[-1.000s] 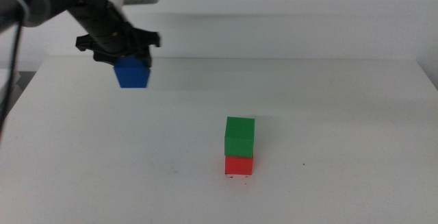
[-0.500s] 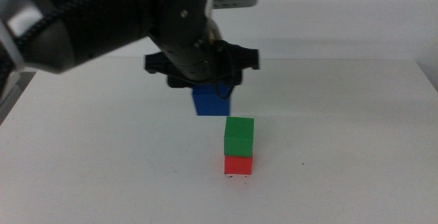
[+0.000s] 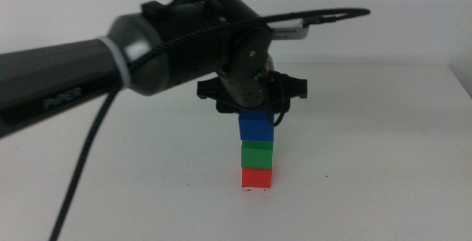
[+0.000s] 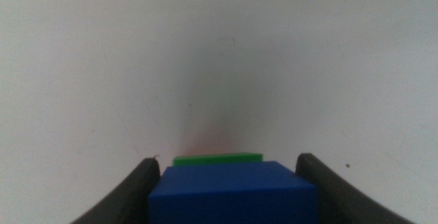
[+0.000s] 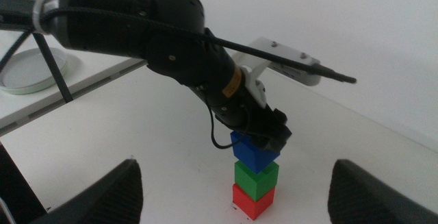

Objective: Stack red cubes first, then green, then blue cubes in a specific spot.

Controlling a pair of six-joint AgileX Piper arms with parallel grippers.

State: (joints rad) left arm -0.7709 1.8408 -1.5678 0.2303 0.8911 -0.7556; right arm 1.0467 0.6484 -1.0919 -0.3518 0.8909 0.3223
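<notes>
The robot's left gripper will set the blue cube down on the top side of the green cube (image 3: pixel 259 146) (image 4: pixel 222 188), finishing the stack.
The red cube (image 3: pixel 257 177) stands on the white table on a spot with tiny dark specks (image 3: pixel 254 191). The green cube (image 3: pixel 256 152) sits on it. My left gripper (image 3: pixel 256 119), reaching in from the left, is shut on the blue cube (image 3: pixel 256 127) and holds it just above the green cube. In the left wrist view the blue cube (image 4: pixel 233 193) fills the gap between the jaws, with a green edge (image 4: pixel 217 159) beyond it. My right gripper (image 5: pixel 234 166) is open and empty, back from the stack (image 5: pixel 254 176).
The left arm's thick dark body and cable (image 3: pixel 81 167) hang over the table's left half. A lone dark speck (image 3: pixel 329 176) lies to the right of the stack. A pale round dish (image 5: pixel 27 70) and a dark stand leg (image 5: pixel 55 59) stand off the table.
My left gripper has carried the blue cube from the far left to the right and down, from beside the stack to just above the green cube.
</notes>
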